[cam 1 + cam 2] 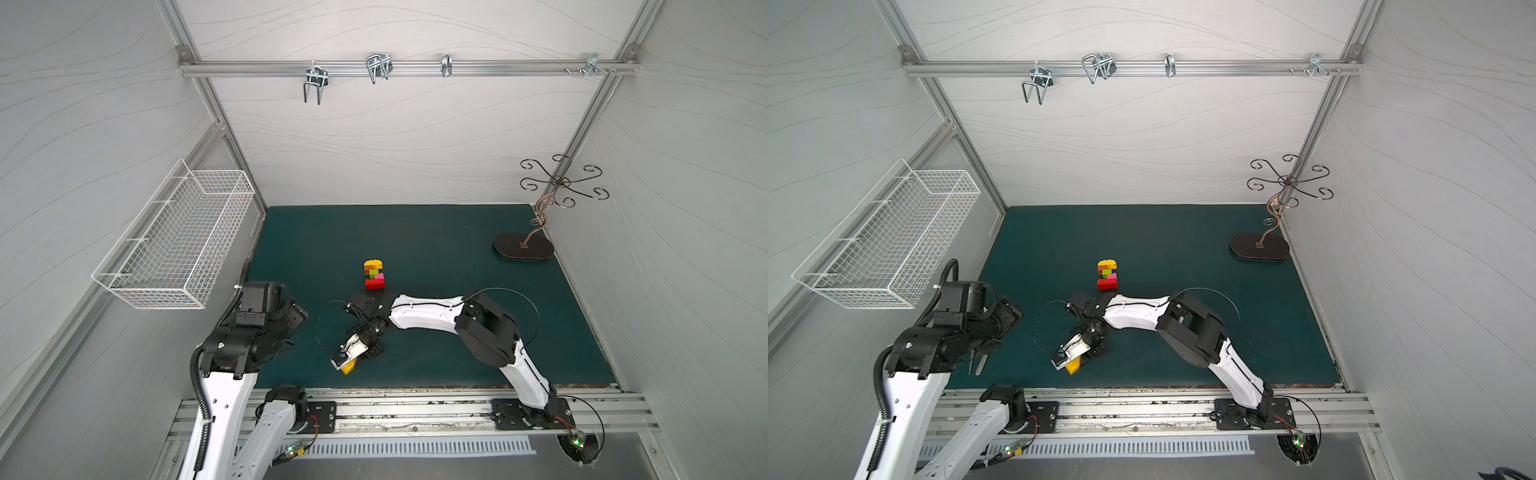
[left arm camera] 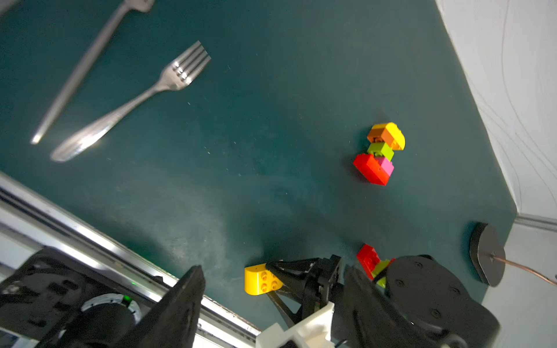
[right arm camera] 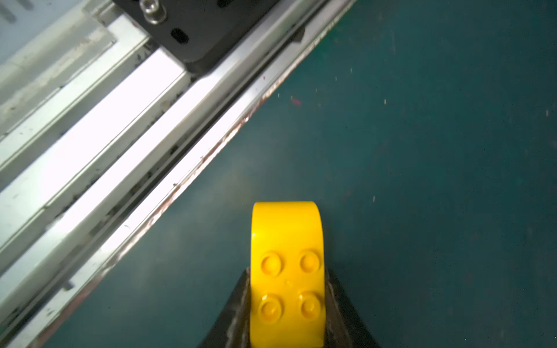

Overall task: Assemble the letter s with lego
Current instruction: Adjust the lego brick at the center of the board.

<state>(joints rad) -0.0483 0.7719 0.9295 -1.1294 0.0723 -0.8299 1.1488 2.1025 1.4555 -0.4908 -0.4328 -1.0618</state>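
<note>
The robot's right fingers hold the loose yellow brick beside its studs, so the robot should put that brick down and grip it by its near rounded end (image 3: 287,338).
A lego stack (image 1: 374,274) (image 1: 1107,274) lies on its side mid-mat: red at the front, then pink, lime green and orange-brown, with a yellow round-topped brick at the back. The left wrist view shows the stack (image 2: 379,153) too. My right gripper (image 1: 352,360) (image 3: 287,272) is low near the mat's front edge. It is shut on a yellow round-topped brick (image 1: 348,367) (image 1: 1072,366) (image 2: 261,278) (image 3: 286,241), with its studs facing the wrist camera. A loose red brick (image 2: 368,258) and a lime green one (image 2: 380,268) lie half hidden behind the right arm. My left gripper (image 2: 272,269) (image 1: 1011,312) hangs open at the left with nothing in it.
A fork (image 2: 168,84) and another metal utensil (image 2: 84,66) lie on the green mat (image 1: 436,257) near the left arm. A white wire basket (image 1: 178,241) hangs on the left wall. A metal hook stand (image 1: 523,247) is at the back right. An aluminium rail (image 1: 415,405) borders the front.
</note>
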